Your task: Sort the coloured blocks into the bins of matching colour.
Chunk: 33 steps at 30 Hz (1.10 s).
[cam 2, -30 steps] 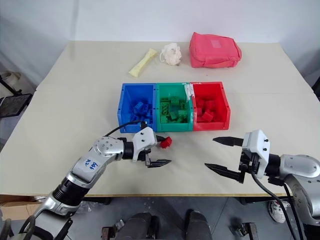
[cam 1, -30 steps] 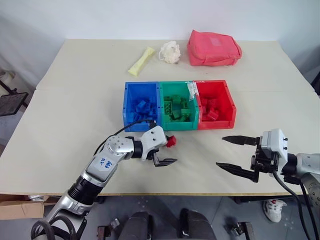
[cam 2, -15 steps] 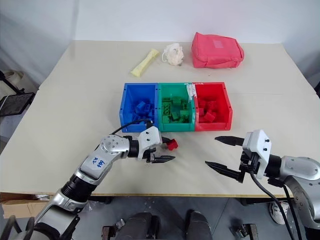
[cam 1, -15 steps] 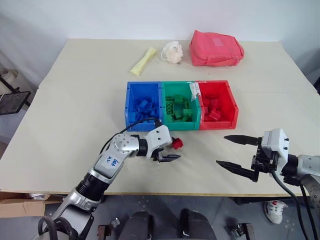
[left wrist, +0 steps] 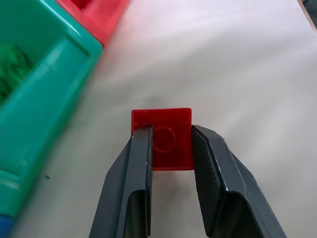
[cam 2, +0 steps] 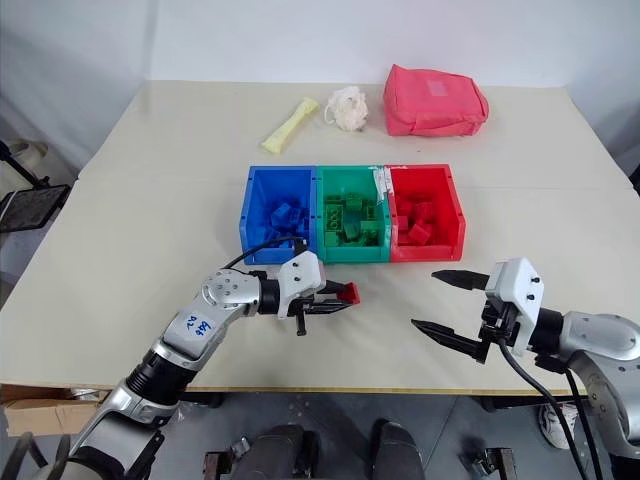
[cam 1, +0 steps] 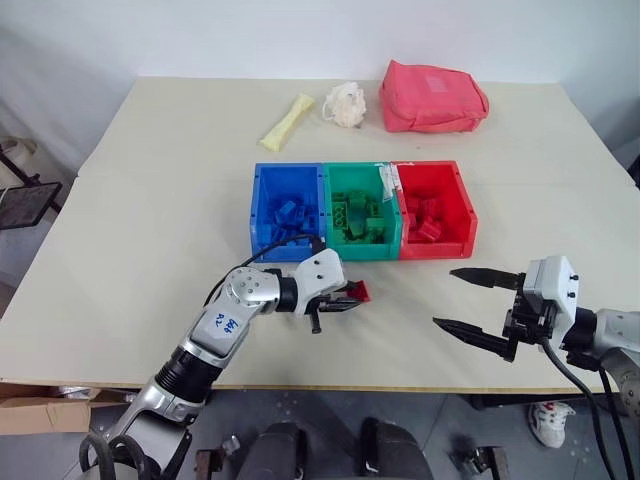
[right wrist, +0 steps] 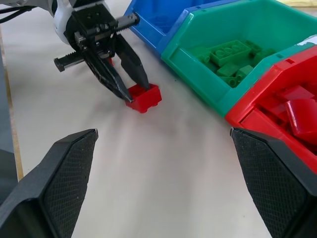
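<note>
My left gripper should drop the small red block, now low in front of the green bin, at the far edge of the pile in the red bin (cam 1: 422, 195).
A small red block (cam 1: 358, 292) is pinched between the fingers of my left gripper (cam 1: 345, 297), low over the table just in front of the green bin (cam 1: 365, 248). The left wrist view shows the red block (left wrist: 162, 139) squeezed from both sides, its hollow underside facing the camera. The three joined bins stand in a row: the blue bin (cam 1: 283, 248), the green one and the red bin (cam 1: 437, 248), each holding several blocks of its own colour. My right gripper (cam 1: 445, 297) hovers open and empty to the right, in front of the red bin.
At the table's far side lie a pink-red fabric pouch (cam 1: 432, 97), a white crumpled wad (cam 1: 342, 103) and a pale yellow packet (cam 1: 284, 122). The table's front edge (cam 1: 400, 388) runs just below both grippers.
My left gripper's fingers have closed from wide open onto the red block. The right gripper has stayed where it was, open.
</note>
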Available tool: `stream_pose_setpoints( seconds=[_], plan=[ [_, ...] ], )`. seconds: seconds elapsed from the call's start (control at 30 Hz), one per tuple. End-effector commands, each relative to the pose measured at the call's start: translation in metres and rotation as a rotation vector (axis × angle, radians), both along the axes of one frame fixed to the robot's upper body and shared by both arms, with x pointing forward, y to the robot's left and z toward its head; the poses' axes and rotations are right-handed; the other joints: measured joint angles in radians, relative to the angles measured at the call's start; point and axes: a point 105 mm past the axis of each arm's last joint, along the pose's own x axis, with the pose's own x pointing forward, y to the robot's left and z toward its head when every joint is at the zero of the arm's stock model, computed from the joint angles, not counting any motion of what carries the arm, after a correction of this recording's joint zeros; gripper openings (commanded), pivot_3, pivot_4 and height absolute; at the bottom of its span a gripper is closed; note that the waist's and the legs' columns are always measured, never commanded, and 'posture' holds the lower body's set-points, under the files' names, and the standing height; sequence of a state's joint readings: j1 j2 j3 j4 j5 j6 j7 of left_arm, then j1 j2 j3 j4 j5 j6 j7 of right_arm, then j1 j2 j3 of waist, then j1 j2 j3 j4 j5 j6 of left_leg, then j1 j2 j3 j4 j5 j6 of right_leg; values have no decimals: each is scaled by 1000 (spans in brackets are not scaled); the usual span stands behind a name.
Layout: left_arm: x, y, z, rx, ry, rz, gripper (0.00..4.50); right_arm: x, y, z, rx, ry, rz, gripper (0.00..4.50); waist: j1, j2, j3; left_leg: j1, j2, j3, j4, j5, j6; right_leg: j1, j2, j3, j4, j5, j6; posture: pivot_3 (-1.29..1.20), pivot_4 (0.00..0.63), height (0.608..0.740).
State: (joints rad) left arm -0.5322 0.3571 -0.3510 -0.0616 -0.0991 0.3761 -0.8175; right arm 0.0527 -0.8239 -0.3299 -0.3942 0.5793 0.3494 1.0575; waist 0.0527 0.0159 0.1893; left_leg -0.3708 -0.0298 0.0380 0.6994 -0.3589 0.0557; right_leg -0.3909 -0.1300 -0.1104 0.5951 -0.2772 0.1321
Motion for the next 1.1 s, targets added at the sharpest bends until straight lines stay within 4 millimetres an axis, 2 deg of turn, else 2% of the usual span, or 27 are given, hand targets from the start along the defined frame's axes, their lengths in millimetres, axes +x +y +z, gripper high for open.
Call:
stream_pose_setpoints(
  seconds=[0.03, 0.37, 0.57, 0.73, 0.87, 0.93, 0.97, 1.1],
  plan=[
    [-2, -4, 13, -45, -30, -19, 815, -3, -2, 12, -1, -46, -3, 4500, 0, 0, 0, 0, 0, 0, 0, 0, 0, 0, 0, 0, 0, 0, 0, 0, 150, 740],
    [9, -20, 53, -145, -109, -16, 815, -3, -13, 20, 52, -79, -71, 4500, 1, 0, 0, 0, 0, 0, 0, 0, 0, 0, 0, -1, 0, 0, 1, 0, 150, 740],
    [38, -59, 82, -225, -184, -29, 815, 11, -35, 39, 132, -189, -228, 4500, 9, -1, 0, -1, -2, 1, 1, 2, 3, 1, -1, -4, 0, 1, 2, 0, 150, 740],
    [55, -91, 93, -267, -198, -50, 815, 5, -32, 39, 145, -205, -244, 4500, 14, -1, 0, -1, -4, 1, 0, 2, 3, 0, -1, -5, -1, 2, 4, 0, 150, 740],
    [72, -117, 107, -313, -176, -1, 815, -1, -26, 36, 152, -212, -258, 4500, 20, -3, 1, -2, -4, 3, -1, 2, 4, -1, -2, -5, -1, 2, 4, 0, 150, 740],
    [78, -125, 110, -311, -191, 42, 1527, -4, -24, 35, 159, -217, -270, 4500, 22, -3, 1, -3, -5, 4, -1, 3, 5, -2, -2, -5, -3, 2, 4, 0, 150, 740],
    [78, -127, 110, -309, -193, 42, 1690, -5, -24, 35, 159, -219, -276, 4500, 24, -3, 1, -3, -5, 4, -1, 3, 5, -2, -2, -5, -3, 3, 5, 0, 150, 740],
    [75, -132, 113, -340, -182, 5, 2882, -11, -25, 34, 154, -216, -295, 4500, 22, -3, 1, -3, -5, 4, -1, 3, 5, -2, -3, -5, -3, 3, 6, 0, 150, 740]
  ],
)
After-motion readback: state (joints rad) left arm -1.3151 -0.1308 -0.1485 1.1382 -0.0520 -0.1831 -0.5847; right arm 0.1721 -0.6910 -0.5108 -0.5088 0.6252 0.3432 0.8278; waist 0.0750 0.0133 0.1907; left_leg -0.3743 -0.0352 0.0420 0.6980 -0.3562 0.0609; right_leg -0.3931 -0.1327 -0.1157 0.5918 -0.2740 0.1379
